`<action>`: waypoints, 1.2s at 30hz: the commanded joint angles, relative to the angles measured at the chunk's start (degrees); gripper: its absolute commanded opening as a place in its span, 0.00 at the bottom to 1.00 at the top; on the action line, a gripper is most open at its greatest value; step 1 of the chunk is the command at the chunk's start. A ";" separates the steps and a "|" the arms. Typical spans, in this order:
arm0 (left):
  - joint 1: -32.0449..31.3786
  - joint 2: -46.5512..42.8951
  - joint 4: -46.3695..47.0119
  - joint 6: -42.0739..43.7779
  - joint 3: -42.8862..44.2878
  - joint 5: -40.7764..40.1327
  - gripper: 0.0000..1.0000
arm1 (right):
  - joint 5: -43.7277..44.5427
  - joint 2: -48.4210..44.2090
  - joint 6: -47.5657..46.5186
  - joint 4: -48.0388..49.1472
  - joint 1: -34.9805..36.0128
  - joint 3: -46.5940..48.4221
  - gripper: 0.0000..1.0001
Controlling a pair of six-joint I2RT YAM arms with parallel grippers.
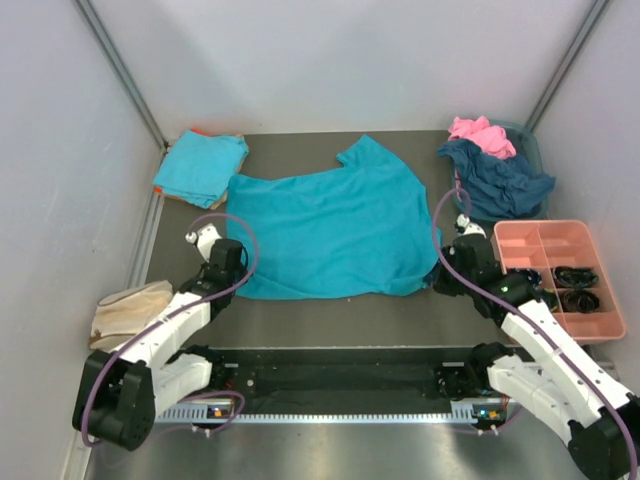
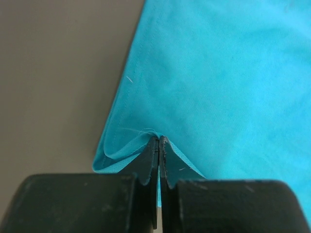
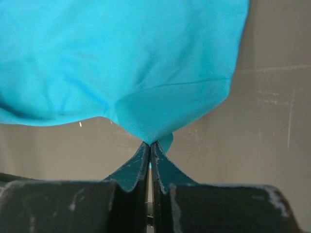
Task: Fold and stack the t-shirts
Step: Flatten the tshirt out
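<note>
The turquoise t-shirt's hem bunches and folds at its corner, so next my left gripper opens, regrips nearer the t-shirt's near edge (image 2: 120, 165) and pulls it toward me.
A turquoise t-shirt (image 1: 325, 225) lies spread over the middle of the dark table. My left gripper (image 1: 232, 275) is shut on its near left corner, where the hem (image 2: 126, 145) bunches around my jaws. At the near right corner my right gripper (image 1: 447, 278) is shut on the cloth (image 3: 146, 73), which pulls into a point at my jaws. A folded turquoise t-shirt (image 1: 200, 167) rests at the far left. Crumpled pink (image 1: 482, 135) and dark navy (image 1: 500, 182) t-shirts lie heaped at the far right.
A pink compartment tray (image 1: 560, 275) with dark items stands at the right, close to my right arm. A beige cloth bundle (image 1: 130, 310) lies at the left edge. Grey walls close the table in on three sides.
</note>
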 commanded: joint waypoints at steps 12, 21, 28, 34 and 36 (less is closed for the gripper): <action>0.25 0.74 -7.36 0.66 7.20 -11.19 0.00 | 10.69 3.70 4.55 -7.22 0.60 4.24 0.00; 0.51 -0.40 -9.39 0.49 6.59 -11.11 0.00 | 15.18 3.88 5.95 -11.61 0.51 6.70 0.00; 0.42 -0.32 -10.09 0.49 6.06 -7.34 0.00 | 14.74 3.53 5.43 -14.78 0.51 8.19 0.00; 0.16 -0.58 -11.23 -0.74 5.09 -0.83 0.00 | 9.38 3.08 6.30 -16.27 0.51 6.53 0.00; -0.02 -1.28 -11.59 -1.00 4.39 -0.30 0.00 | 9.38 3.70 6.57 -16.02 0.51 6.35 0.00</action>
